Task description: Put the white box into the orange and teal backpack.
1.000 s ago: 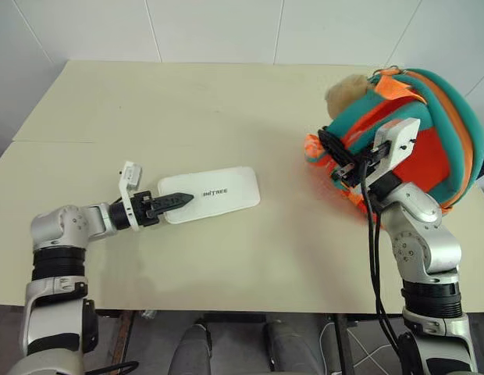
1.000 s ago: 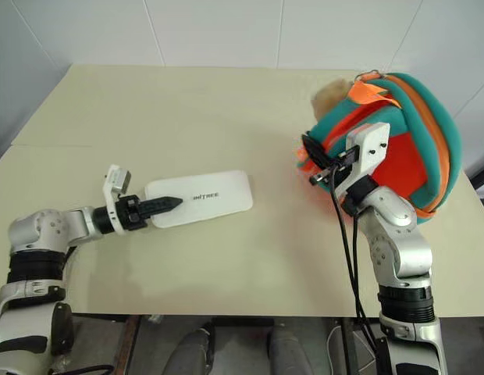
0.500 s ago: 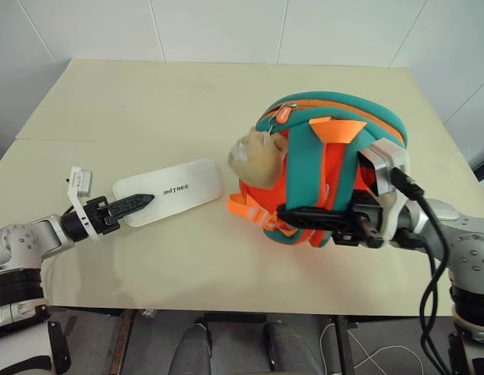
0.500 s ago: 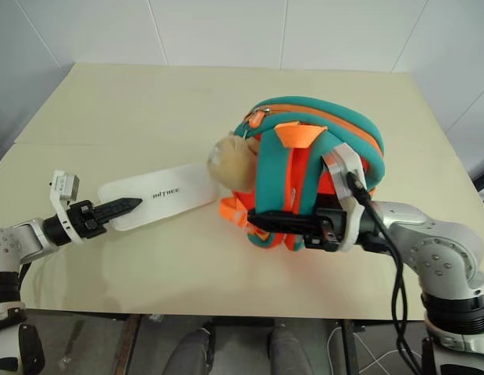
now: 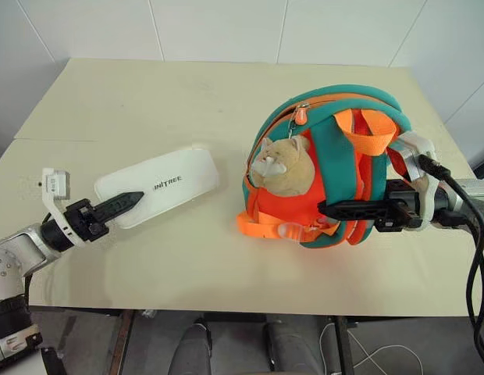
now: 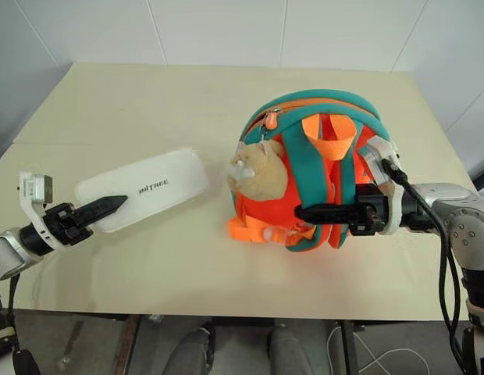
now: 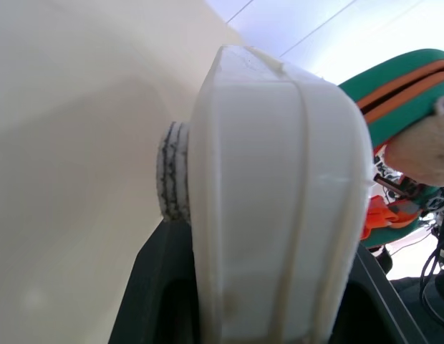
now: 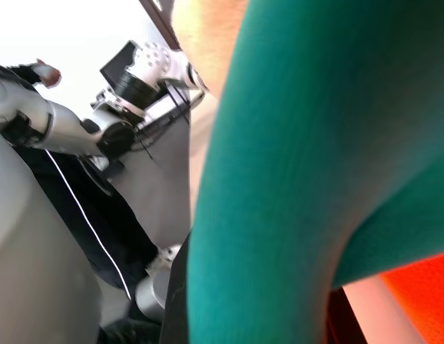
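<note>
Next, the left gripper releases the white box inside the backpack's orange-edged zipper opening [image 5: 316, 125] [image 7: 408, 92], behind the beige plush toy. The white box now slants just above the table.
My left gripper [image 5: 133, 197] is shut on one end of the white box [image 5: 176, 176], which is flat with dark lettering and slants just above the table at the left. In the left wrist view the white box [image 7: 279, 201] shows edge-on between the fingers. The orange and teal backpack [image 5: 326, 148] stands at the right of the table, with its beige plush toy [image 5: 282, 166] facing the box. My right gripper [image 5: 324, 208] reaches in level from the right and is shut on the backpack's lower front. Teal fabric of the backpack [image 8: 279, 143] lies close against the right wrist camera.
The beige table [image 5: 148, 101] has free room behind and between the box and the backpack. White wall panels rise behind its far edge. The table's front edge runs well in front of both grippers.
The right gripper has swung the backpack from the far right toward the table's middle and turned it so the plush toy faces left. The left gripper has drawn the box leftward and raised it.
</note>
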You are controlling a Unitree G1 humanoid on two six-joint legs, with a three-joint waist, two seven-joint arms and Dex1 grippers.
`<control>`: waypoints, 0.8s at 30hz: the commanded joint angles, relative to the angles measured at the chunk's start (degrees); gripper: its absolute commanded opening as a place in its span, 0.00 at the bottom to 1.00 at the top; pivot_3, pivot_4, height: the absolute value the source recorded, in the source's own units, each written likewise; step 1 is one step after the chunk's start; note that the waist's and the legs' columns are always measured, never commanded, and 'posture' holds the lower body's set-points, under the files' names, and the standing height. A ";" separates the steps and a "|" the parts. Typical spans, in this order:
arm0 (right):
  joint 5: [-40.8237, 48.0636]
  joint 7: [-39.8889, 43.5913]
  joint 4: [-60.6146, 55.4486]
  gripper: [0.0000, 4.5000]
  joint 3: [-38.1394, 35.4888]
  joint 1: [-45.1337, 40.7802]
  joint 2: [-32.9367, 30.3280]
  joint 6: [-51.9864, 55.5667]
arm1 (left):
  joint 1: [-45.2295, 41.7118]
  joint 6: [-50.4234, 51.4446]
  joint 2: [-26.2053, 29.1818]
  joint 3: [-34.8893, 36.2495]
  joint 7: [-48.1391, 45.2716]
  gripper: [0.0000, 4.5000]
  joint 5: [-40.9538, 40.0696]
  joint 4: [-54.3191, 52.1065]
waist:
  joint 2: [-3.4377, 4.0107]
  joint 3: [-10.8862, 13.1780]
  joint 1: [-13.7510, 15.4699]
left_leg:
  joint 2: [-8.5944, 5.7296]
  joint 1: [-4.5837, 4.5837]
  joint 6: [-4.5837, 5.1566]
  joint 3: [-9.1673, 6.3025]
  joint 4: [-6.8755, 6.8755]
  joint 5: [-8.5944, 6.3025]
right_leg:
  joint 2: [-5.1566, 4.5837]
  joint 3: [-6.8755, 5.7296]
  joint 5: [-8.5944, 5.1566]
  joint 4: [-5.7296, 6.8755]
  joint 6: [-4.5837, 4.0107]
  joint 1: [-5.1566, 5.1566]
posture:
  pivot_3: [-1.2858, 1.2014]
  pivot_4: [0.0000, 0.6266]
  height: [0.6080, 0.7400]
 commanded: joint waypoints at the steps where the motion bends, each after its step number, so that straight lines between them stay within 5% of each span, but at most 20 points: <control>1: -2.41 -0.06 -1.33 0.00 0.33 -0.82 1.38 -1.79 | -1.10 -4.60 -1.10 2.91 -1.14 0.27 -6.70 -10.01 | -0.03 0.01 0.10 | 0.00 -0.01 0.00 0.00 0.02 0.00 | 0.00 0.00 0.00 0.00 0.00 0.00 | 0.52 0.24 1.00; 12: -2.93 -1.77 -4.21 0.00 0.18 0.74 4.14 -0.84 | -4.71 -9.07 3.36 -2.45 -4.00 0.27 -11.86 -15.67 | -0.03 0.02 -0.13 | 0.00 -0.01 -0.01 0.02 0.12 -0.01 | 0.04 0.02 0.01 0.04 0.02 0.04 | 0.52 0.24 1.00; 24: -1.65 -2.40 -6.08 0.00 -0.86 1.13 4.39 0.39 | -12.28 -23.63 8.79 -18.76 -14.40 0.27 3.37 -5.96 | -0.04 0.02 0.10 | 0.00 0.00 -0.01 0.02 0.14 -0.01 | 0.09 0.02 0.01 0.03 0.02 0.05 | 0.52 0.24 1.00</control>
